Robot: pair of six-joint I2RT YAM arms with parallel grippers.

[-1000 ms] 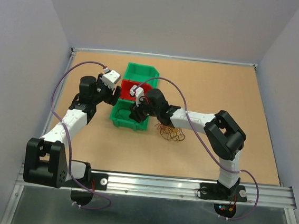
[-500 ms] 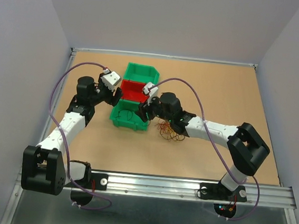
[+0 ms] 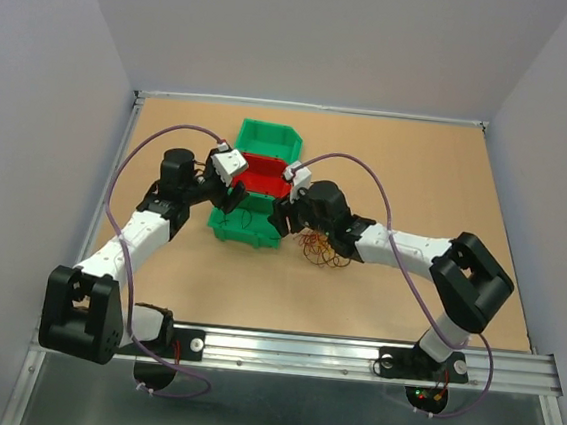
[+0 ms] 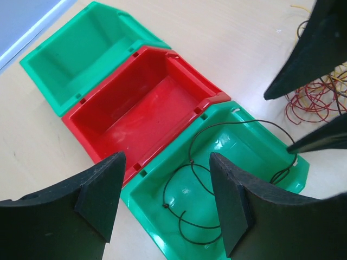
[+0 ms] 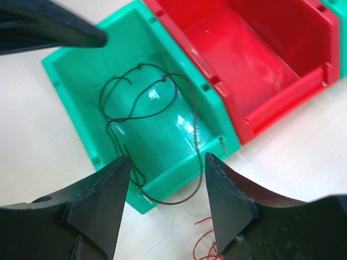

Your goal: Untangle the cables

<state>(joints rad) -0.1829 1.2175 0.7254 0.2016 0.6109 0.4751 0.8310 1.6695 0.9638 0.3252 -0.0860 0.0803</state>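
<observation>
A loop of the dark wire hangs over the near green bin's rim. My right gripper will take that loop and lower it into the bin [image 5: 149,134].
The cables [image 3: 325,249] are a tangle of red, orange-yellow and dark thin wires on the table, just right of the near green bin [image 3: 224,229]; they also show in the left wrist view [image 4: 312,103]. One dark wire [image 4: 165,205] lies looped inside that bin, with a loop of it bulging out over its right rim [image 5: 142,66]. My left gripper [image 3: 233,198] is open and empty above the bin's left side [image 4: 167,160]. My right gripper [image 3: 278,215] is open and empty above the bin's right rim [image 5: 166,158].
An empty red bin [image 3: 265,176] sits behind the near green bin, and a second empty green bin [image 3: 271,136] behind that, all three touching in a row. The two grippers face each other closely across the near bin. Grey walls stand on three sides.
My left gripper has moved right, from beside the red bin to above the near green bin. My right gripper has drawn back to the right, from above the bins to the near bin's right rim.
</observation>
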